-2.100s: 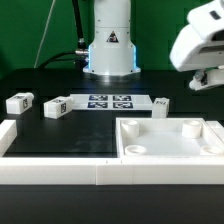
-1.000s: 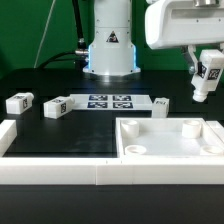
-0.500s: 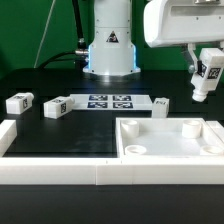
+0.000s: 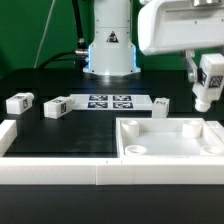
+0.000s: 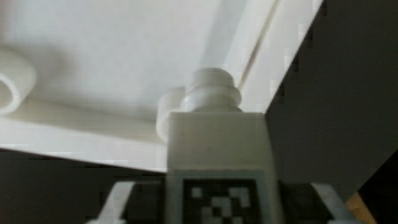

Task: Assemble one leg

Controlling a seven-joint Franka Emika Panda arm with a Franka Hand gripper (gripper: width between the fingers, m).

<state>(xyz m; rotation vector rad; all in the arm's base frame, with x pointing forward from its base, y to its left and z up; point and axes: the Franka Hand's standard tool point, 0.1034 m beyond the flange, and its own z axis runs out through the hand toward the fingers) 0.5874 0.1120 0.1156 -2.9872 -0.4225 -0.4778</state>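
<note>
Next, I release the white leg, now held upright above the tray's corner, in the tray's front corner socket [image 4: 212, 150] [image 5: 176, 107], the one farthest from the rail's raised end.
My gripper [image 4: 205, 80] is shut on a white leg [image 4: 208, 80] with a black-and-white tag and holds it upright in the air at the exterior view's right, above the near right corner of the large white tray-like piece [image 4: 170, 150]. In the wrist view the leg [image 5: 217, 140] runs between my fingers [image 5: 125, 203], its pegged tip over the tray's rim [image 5: 267, 60]. Three more legs lie on the table: one at the far left [image 4: 19, 101], one beside it [image 4: 55, 105], one right of the marker board [image 4: 160, 103].
The marker board [image 4: 108, 101] lies in front of the robot base [image 4: 108, 50]. A white rail [image 4: 50, 172] runs along the front, with a raised end at the exterior view's left. The tray has round corner sockets [image 4: 192, 127].
The arm swung in from the upper right carrying the leg, then turned it peg-down over the tray's near right corner. The other legs stayed put.
</note>
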